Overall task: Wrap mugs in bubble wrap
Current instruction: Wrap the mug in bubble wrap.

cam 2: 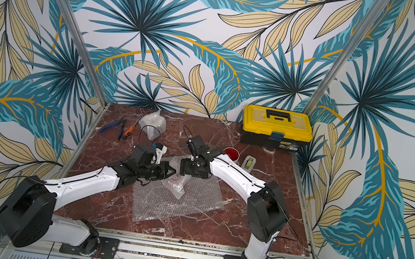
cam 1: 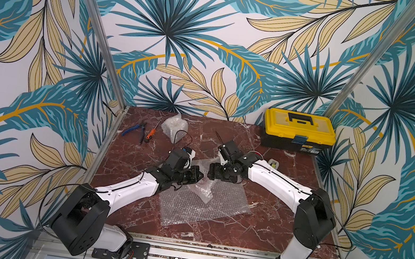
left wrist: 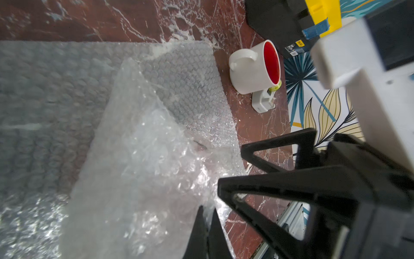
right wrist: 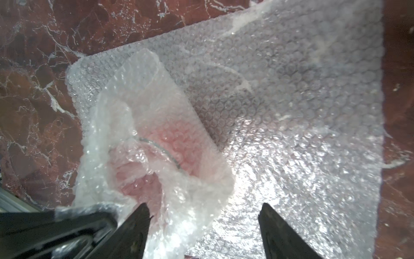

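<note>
I will open my left gripper and let go of the loose edge of wrap on top of the bundle with the red mug [cam 1: 203, 183] [left wrist: 202, 172].
A flat sheet of bubble wrap [cam 1: 219, 207] [cam 2: 189, 202] [right wrist: 291, 89] lies mid-table. On its far edge rests a bundle of bubble wrap [cam 1: 202, 190] [right wrist: 156, 116] with a red mug [right wrist: 156, 154] showing pink through it. My left gripper [cam 1: 200, 177] [left wrist: 207, 215] is shut on a loose edge of that bundle's wrap. My right gripper [cam 2: 185, 171] [right wrist: 203, 213] hangs open just above the bundle's end, one finger against the wrap. A white mug with a red inside [cam 2: 232, 153] [left wrist: 253, 67] stands bare behind the right arm.
A second wrapped bundle [cam 1: 174, 126] sits at the back left near blue pliers [cam 1: 134, 129] and an orange screwdriver [cam 1: 150, 133]. A yellow toolbox [cam 1: 298, 131] stands in the back right corner. A small grey tape dispenser [cam 2: 249, 162] [left wrist: 263, 101] is beside the white mug.
</note>
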`<action>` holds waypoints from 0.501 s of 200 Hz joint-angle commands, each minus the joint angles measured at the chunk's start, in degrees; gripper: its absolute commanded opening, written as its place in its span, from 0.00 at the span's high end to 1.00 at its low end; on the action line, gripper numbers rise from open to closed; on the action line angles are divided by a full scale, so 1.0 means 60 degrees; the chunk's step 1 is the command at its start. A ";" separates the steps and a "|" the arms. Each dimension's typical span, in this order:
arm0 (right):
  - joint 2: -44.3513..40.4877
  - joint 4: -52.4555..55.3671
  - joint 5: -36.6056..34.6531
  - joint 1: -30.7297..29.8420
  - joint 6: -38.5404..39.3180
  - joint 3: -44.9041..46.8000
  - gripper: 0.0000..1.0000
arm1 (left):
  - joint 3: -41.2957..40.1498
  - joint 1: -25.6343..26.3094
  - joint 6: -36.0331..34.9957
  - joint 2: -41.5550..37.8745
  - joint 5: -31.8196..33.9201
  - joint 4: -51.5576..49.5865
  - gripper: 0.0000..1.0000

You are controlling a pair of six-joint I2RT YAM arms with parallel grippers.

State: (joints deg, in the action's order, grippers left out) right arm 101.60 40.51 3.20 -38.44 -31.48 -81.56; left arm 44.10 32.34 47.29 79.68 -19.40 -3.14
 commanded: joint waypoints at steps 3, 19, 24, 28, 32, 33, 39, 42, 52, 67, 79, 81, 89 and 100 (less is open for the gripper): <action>-0.0495 0.0265 -0.0596 0.0054 -0.0155 0.0249 0.22 | -0.0272 0.0188 -0.0278 0.0363 0.0141 0.0142 1.00; -0.0625 -0.0037 -0.0288 0.0057 -0.0101 0.0279 0.22 | -0.0260 0.0275 -0.0308 0.0614 0.0200 0.0166 1.00; -0.0662 -0.0142 -0.0166 0.0054 -0.0078 0.0308 0.22 | -0.0239 0.0299 -0.0319 0.0708 0.0197 0.0178 1.00; -0.0671 -0.0238 -0.0071 0.0063 -0.0051 0.0320 0.22 | -0.0224 0.0319 -0.0330 0.0775 0.0193 0.0172 1.00; -0.0674 -0.0316 0.0024 0.0063 -0.0055 0.0333 0.22 | -0.0184 0.0336 -0.0326 0.0843 0.0200 0.0171 1.00; -0.0674 -0.0333 0.0038 0.0063 -0.0048 0.0334 0.22 | -0.0178 0.0344 -0.0339 0.0864 0.0201 0.0171 1.00; -0.0667 -0.0410 0.0160 0.0056 -0.0025 0.0347 0.22 | -0.0125 0.0374 -0.0365 0.0952 0.0209 0.0179 1.00; -0.0660 -0.0457 0.0223 0.0055 -0.0006 0.0330 0.22 | -0.0104 0.0381 -0.0366 0.1002 0.0202 0.0178 1.00; -0.0584 -0.0568 0.0463 0.0059 0.0056 0.0316 0.22 | -0.0020 0.0424 -0.0395 0.1153 0.0216 0.0171 1.00; -0.0390 -0.0588 0.0737 0.0062 0.0111 0.0186 0.22 | 0.0060 0.0455 -0.0420 0.1341 0.0202 0.0171 1.00; -0.0206 -0.0528 0.0731 0.0062 0.0113 0.0082 0.22 | 0.0077 0.0476 -0.0442 0.1423 0.0225 0.0175 1.00; -0.0172 -0.0505 0.0716 0.0063 0.0119 0.0068 0.22 | 0.0077 0.0482 -0.0448 0.1437 0.0229 0.0172 1.00; -0.0037 -0.0419 0.0656 0.0062 0.0114 -0.0022 0.22 | 0.0065 0.0484 -0.0451 0.1470 0.0219 0.0177 1.00; 0.0185 -0.0309 0.0700 0.0077 0.0136 -0.0156 0.22 | 0.0063 0.0491 -0.0450 0.1486 0.0234 0.0171 1.00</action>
State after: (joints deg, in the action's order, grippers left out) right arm 99.72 37.76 6.15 -38.06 -31.38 -81.19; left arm 44.42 34.50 45.80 86.76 -18.35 0.80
